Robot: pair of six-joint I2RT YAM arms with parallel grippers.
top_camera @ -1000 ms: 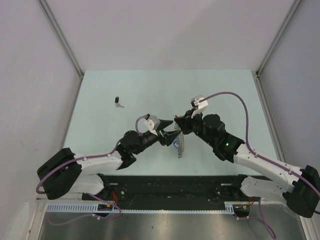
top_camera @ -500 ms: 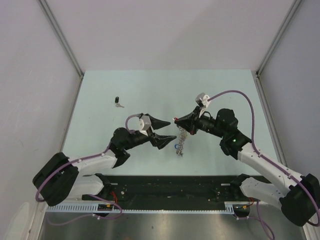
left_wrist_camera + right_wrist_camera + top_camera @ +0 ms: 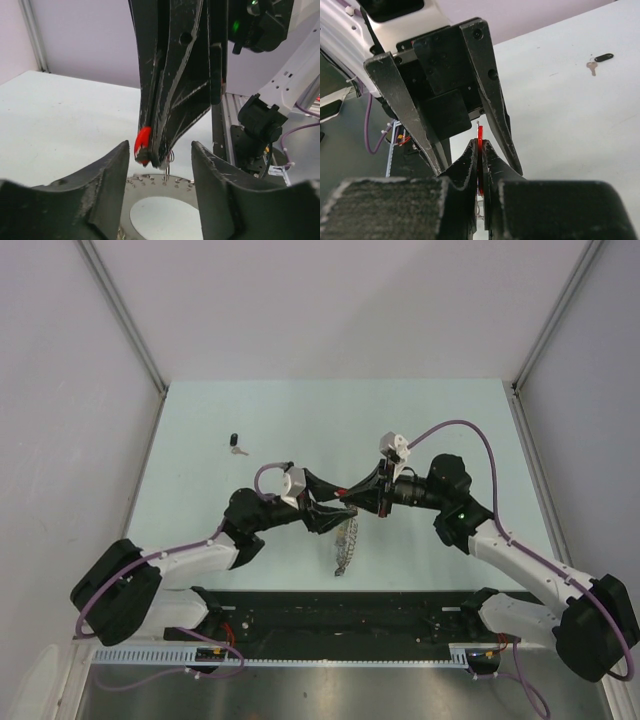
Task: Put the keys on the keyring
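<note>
My left gripper will take the key's lower end (image 3: 144, 161) before my right gripper opens, because my right fingers cover most of the red-headed key between my left gripper's fingers.
My right gripper (image 3: 480, 146) is shut on the red-headed key (image 3: 480, 137), which stands edge-on between its pads. Seen from above, the right gripper (image 3: 348, 496) meets my left gripper (image 3: 336, 508) at mid-table. The left gripper (image 3: 160, 152) is open, its fingers (image 3: 107, 180) straddling the right fingertips and the red key (image 3: 142, 141) without touching them. The keyring (image 3: 345, 545), fringed with small keys, hangs just under the right fingertips by thin wire loops. It shows as a grey ring (image 3: 187, 192) below the left jaws.
A small silver key with a black head (image 3: 236, 444) lies loose on the pale green table (image 3: 450, 420) at the far left, also seen as the black-headed key (image 3: 599, 60). Grey walls close in the table on three sides.
The left gripper has moved right and now straddles the right fingertips, its jaws narrower than half a second ago. The right gripper has shifted left, and the keyring hangs lower and further left.
</note>
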